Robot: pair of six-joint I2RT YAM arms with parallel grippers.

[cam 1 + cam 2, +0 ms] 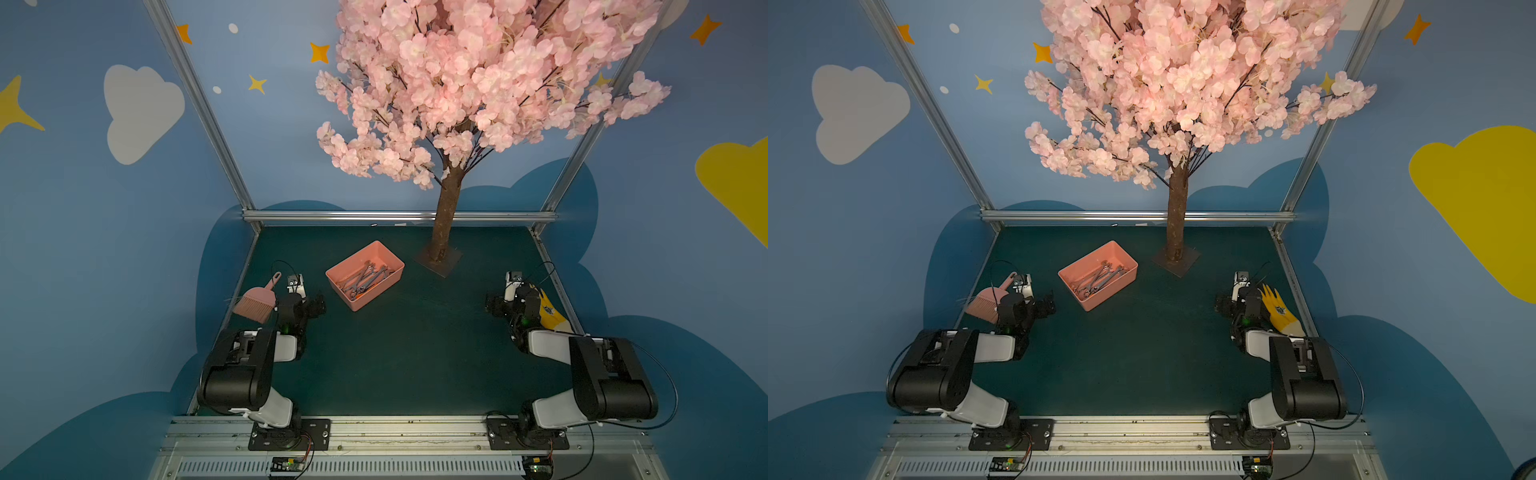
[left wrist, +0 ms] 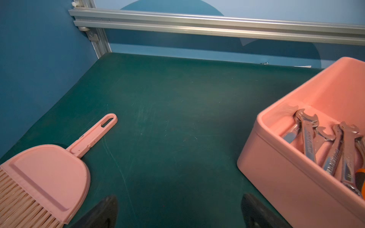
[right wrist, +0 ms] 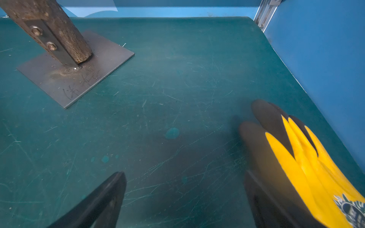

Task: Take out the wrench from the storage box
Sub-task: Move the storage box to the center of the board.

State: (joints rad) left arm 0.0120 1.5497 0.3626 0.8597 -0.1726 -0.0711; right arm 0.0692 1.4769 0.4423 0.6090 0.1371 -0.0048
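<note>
My left gripper should grab the storage box next at the rim of its far long side [image 1: 342, 263] [image 2: 287, 96], the one facing the back rail.
The salmon-pink storage box [image 1: 380, 293] [image 1: 1113, 293] sits on the green mat left of centre, turned at an angle. Several steel wrenches [image 1: 365, 280] [image 1: 1098, 279] lie piled inside it. The left wrist view shows the box's near wall [image 2: 276, 173] and the wrenches [image 2: 308, 138] from close by. My left gripper [image 1: 318, 305] [image 1: 1048, 305] [image 2: 179, 199] hovers just left of the box, open and empty. My right gripper [image 1: 492, 305] [image 1: 1221, 305] [image 3: 183, 174] is far to the right, open, with only mat between its fingers.
A pink hand brush [image 1: 255, 303] [image 2: 49, 173] lies left of the left gripper. A yellow-and-black glove [image 1: 548, 309] [image 3: 296, 158] lies by the right gripper. An artificial blossom tree's trunk [image 1: 446, 216] stands on a metal plate [image 3: 75, 75] to the right of the box. Aluminium rails edge the mat.
</note>
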